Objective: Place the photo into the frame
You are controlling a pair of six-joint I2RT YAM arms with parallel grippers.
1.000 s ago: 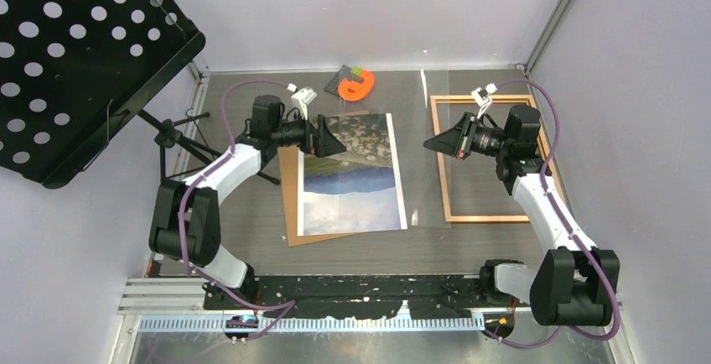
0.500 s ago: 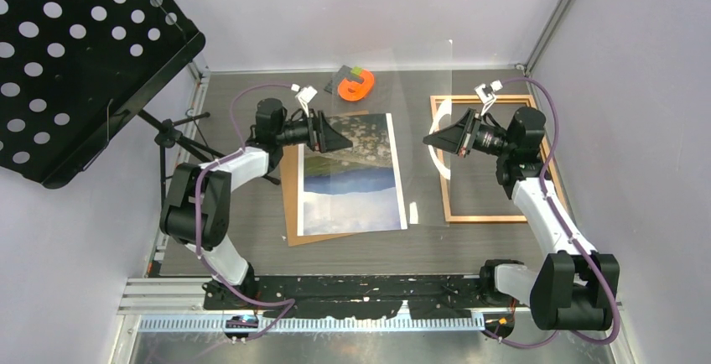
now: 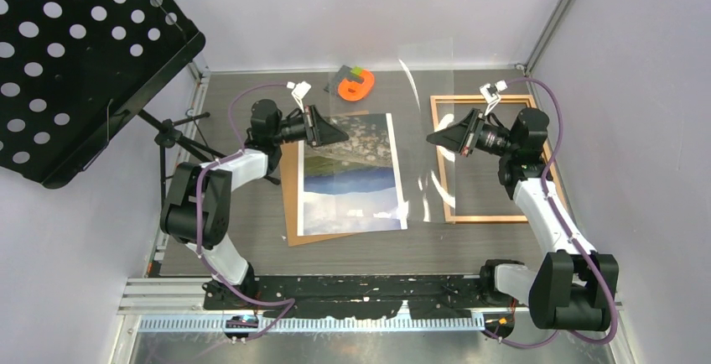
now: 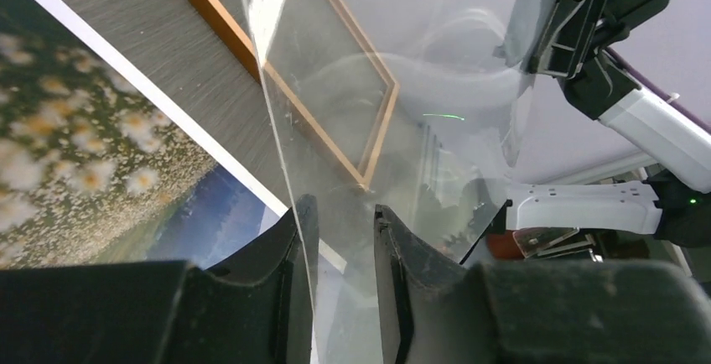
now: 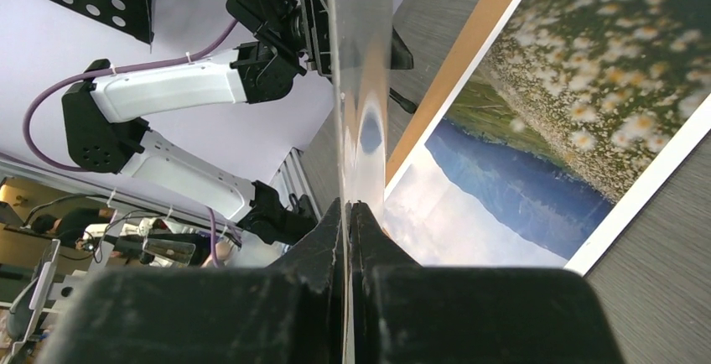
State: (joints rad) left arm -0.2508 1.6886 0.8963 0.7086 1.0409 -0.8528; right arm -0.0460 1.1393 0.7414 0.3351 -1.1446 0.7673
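Note:
The clear sheet is held by my right gripper above the frame, so next my left gripper should finish closing on the sheet's edge (image 4: 288,184) and free my right gripper for the frame.
The photo (image 3: 352,175) lies face up on the brown backing board (image 3: 289,205) at mid table. It also shows in both wrist views, photo (image 4: 84,129) and photo (image 5: 570,112). The wooden frame (image 3: 495,218) lies flat to its right, a rail of the frame (image 4: 210,7) in the left wrist view. My right gripper (image 3: 432,139) (image 5: 350,206) is shut on the edge of a clear sheet (image 3: 428,87) (image 5: 360,87), raised and tilted above the table. My left gripper (image 3: 342,133) (image 4: 344,209) hovers over the photo's far left corner. Its jaws are narrowed but apart, with the sheet's (image 4: 402,62) edge running close to one finger.
An orange piece (image 3: 356,85) with a dark block sits at the back of the table. A black perforated music stand (image 3: 84,54) on a tripod (image 3: 176,133) stands at the left. Pale walls close in the back and both sides.
The right gripper has lifted the clear sheet slightly higher and tipped it. The left gripper's jaws have narrowed, and it has shifted slightly toward the back.

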